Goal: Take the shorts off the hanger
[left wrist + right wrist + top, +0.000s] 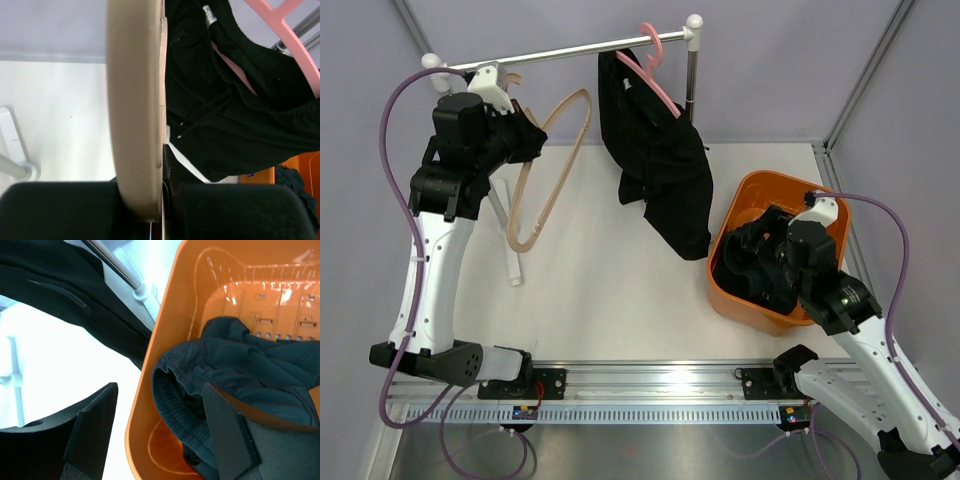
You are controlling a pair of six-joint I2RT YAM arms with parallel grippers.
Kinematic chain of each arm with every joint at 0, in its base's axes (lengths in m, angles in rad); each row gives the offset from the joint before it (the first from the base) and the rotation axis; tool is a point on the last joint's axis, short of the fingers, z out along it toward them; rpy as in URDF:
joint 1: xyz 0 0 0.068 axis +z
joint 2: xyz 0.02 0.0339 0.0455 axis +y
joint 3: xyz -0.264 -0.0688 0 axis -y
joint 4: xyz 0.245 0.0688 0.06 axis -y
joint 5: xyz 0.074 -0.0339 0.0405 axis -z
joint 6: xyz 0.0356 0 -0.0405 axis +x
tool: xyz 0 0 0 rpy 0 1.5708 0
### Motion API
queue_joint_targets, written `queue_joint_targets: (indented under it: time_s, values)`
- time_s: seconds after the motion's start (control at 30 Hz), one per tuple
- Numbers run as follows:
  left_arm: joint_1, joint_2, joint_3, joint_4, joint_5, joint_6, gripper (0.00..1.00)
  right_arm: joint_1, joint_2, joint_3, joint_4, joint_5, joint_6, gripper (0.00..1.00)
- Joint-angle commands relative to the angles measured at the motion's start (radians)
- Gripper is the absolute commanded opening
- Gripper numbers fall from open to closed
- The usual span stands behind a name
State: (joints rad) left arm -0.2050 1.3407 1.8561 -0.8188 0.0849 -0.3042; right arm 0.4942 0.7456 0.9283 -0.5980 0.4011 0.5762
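Note:
Next, my left gripper lets go of the bare beige hanger on the metal bar [504, 60], near the end of the bar above the white foot.
The black shorts [660, 170] hang from a pink hanger [655, 75] on the rail; they also show in the left wrist view [235, 115]. The navy-blue shorts [240, 360] lie bunched inside the orange basket [760, 190]. My left gripper [532, 135] is shut on a bare beige hanger [560, 150], held up left of the black shorts; its jaws clamp the hanger's neck, just below the hook. My right gripper [745, 255] is open and empty over the basket's left wall [165, 305], one finger outside [95, 425], the other [230, 435] inside on the navy shorts.
The metal rail [570, 52] runs across the back, with an upright post [692, 80] at its right end and a white foot [505, 220] on the left. The basket stands at the right of the white tabletop [610, 290]. Grey walls close the back and sides.

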Motion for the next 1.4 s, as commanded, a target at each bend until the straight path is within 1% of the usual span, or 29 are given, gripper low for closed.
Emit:
queue_joint_targets:
  time_s: [0.0,0.03,0.13,0.27,0.33,0.4,0.43,0.57,0.7,0.83,1.03,1.13,1.23,1.37]
  values:
    - [0.036,0.014,0.043,0.131,0.133,0.036,0.00,-0.006,-0.035,0.040,0.067,-0.001,-0.032,0.77]
    - [0.045,0.023,0.046,0.151,0.131,0.037,0.00,-0.006,-0.032,0.046,0.069,-0.004,-0.038,0.78]
    - [0.070,0.070,0.103,0.141,0.124,0.033,0.00,-0.006,-0.020,0.066,0.066,-0.007,-0.055,0.79]
    - [0.079,0.130,0.178,0.136,0.101,0.046,0.00,-0.008,-0.017,0.078,0.084,-0.019,-0.065,0.79]
    - [0.082,0.149,0.212,0.159,0.082,0.056,0.00,-0.005,-0.011,0.083,0.087,-0.024,-0.068,0.79]
    - [0.090,0.187,0.250,0.152,0.073,0.056,0.00,-0.006,-0.003,0.096,0.089,-0.030,-0.073,0.79]
    - [0.098,0.204,0.296,0.145,0.072,0.054,0.00,-0.006,0.001,0.099,0.089,-0.033,-0.075,0.79]
    - [0.108,0.273,0.357,0.135,0.041,0.045,0.00,-0.006,0.009,0.109,0.096,-0.053,-0.076,0.79]
    - [0.111,0.324,0.376,0.144,0.006,0.028,0.00,-0.006,0.015,0.119,0.092,-0.068,-0.079,0.79]
    - [0.113,0.370,0.397,0.135,-0.065,0.020,0.00,-0.006,0.017,0.133,0.083,-0.077,-0.079,0.79]
    - [0.113,0.402,0.387,0.107,-0.143,0.002,0.00,-0.006,0.017,0.141,0.073,-0.084,-0.081,0.79]
    - [0.113,0.387,0.353,0.112,-0.154,-0.004,0.07,-0.006,0.020,0.141,0.072,-0.093,-0.078,0.79]
    - [0.113,0.354,0.319,0.124,-0.168,-0.004,0.17,-0.006,0.021,0.144,0.067,-0.103,-0.075,0.79]
    - [0.113,0.310,0.304,0.129,-0.180,0.004,0.25,-0.006,0.024,0.149,0.064,-0.113,-0.070,0.79]
